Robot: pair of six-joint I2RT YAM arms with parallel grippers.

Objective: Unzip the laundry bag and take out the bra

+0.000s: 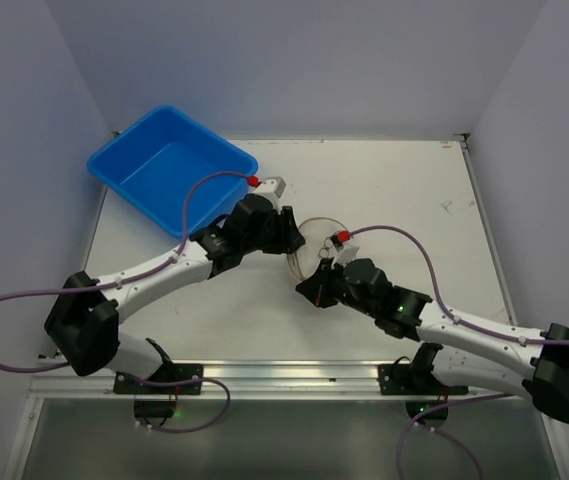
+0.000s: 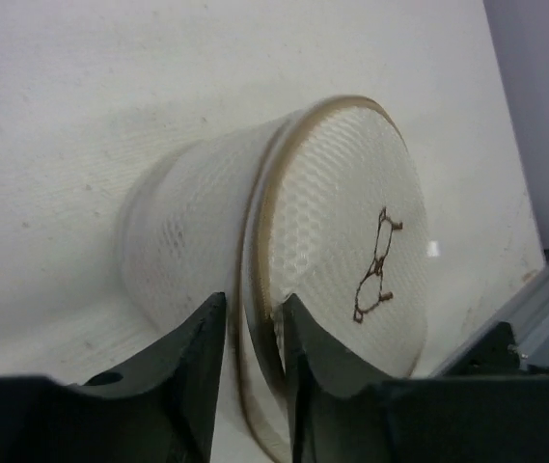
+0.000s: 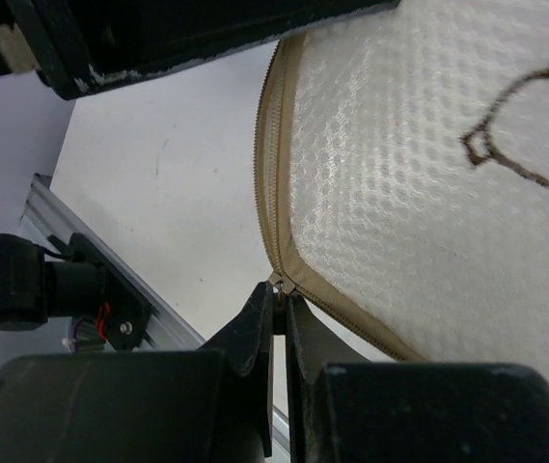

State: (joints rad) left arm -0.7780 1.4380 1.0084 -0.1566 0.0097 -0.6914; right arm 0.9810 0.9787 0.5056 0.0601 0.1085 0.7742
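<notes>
My left gripper should open and take the zipper band nearer the zipper pull (image 3: pixel 268 183), because the band bends sharply at the pull, far from where that gripper holds it.
The laundry bag (image 1: pixel 309 245) is a small round cream mesh drum with a tan zipper rim, lying on its side mid-table between both grippers. My left gripper (image 2: pixel 252 318) is partly open around the bag's rim (image 2: pixel 260 289), next to the flat face with the brown bra mark (image 2: pixel 375 265). My right gripper (image 3: pixel 282 307) is shut on the zipper pull (image 3: pixel 280 285) at the bag's tan zipper band (image 3: pixel 272 174). The mesh face (image 3: pixel 419 164) fills the upper right of the right wrist view. The bra itself is hidden inside the bag.
A blue tub (image 1: pixel 172 168) stands at the back left of the white table (image 1: pixel 404 190). The aluminium rail (image 1: pixel 284 375) runs along the near edge. Grey walls close in on the left, back and right.
</notes>
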